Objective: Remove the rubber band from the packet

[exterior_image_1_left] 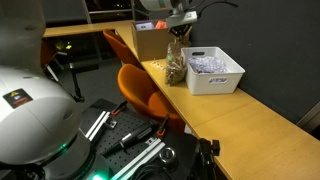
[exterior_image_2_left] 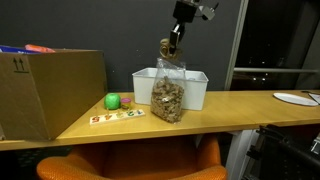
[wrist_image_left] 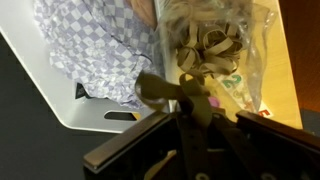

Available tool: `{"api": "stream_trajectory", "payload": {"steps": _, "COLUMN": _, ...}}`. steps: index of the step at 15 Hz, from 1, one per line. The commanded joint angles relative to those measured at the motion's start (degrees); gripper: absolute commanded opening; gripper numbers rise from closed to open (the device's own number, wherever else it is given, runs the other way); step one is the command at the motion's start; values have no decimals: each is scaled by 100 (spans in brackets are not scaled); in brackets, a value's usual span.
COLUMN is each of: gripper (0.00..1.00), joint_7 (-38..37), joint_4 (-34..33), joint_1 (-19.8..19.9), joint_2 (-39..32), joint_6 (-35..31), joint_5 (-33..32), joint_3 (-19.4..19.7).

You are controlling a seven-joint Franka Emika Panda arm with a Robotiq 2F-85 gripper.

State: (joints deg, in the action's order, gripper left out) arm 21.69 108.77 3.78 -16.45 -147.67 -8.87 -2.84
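The robot's gripper should release the tan rubber band over the coloured strip on the table (exterior_image_1_left: 158,65) (wrist_image_left: 240,88) beside the packet. The rubber band now dangles just over the bag.
The packet (exterior_image_2_left: 167,95) is a clear bag of tan-brown pieces. It stands upright on the wooden table just in front of the white basket (exterior_image_2_left: 195,85), and it shows in both exterior views (exterior_image_1_left: 176,66). My gripper (exterior_image_2_left: 177,33) hangs above the packet's top and is shut on a tan rubber band (exterior_image_2_left: 168,48), whose loops dangle just over the bag. In the wrist view the band (wrist_image_left: 165,92) runs up between my jaws (wrist_image_left: 190,120), with the packet (wrist_image_left: 210,45) below. I cannot tell whether the band still touches the bag.
The white basket (exterior_image_1_left: 215,72) holds checkered cloth. A brown cardboard box (exterior_image_2_left: 50,90) stands at one end of the table. A green object (exterior_image_2_left: 113,101) and a coloured strip (exterior_image_2_left: 118,117) lie beside the packet. A white plate (exterior_image_2_left: 295,98) sits further along. An orange chair (exterior_image_1_left: 145,92) stands under the table edge.
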Motion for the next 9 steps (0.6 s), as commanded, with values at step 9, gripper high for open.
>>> {"api": "stream_trajectory", "payload": {"steps": 9, "gripper": 2, "joint_7": -160, "joint_4": -1322, "joint_1": -319, "joint_2": 47, "joint_6": 881, "joint_5": -254, "joint_3": 55}}
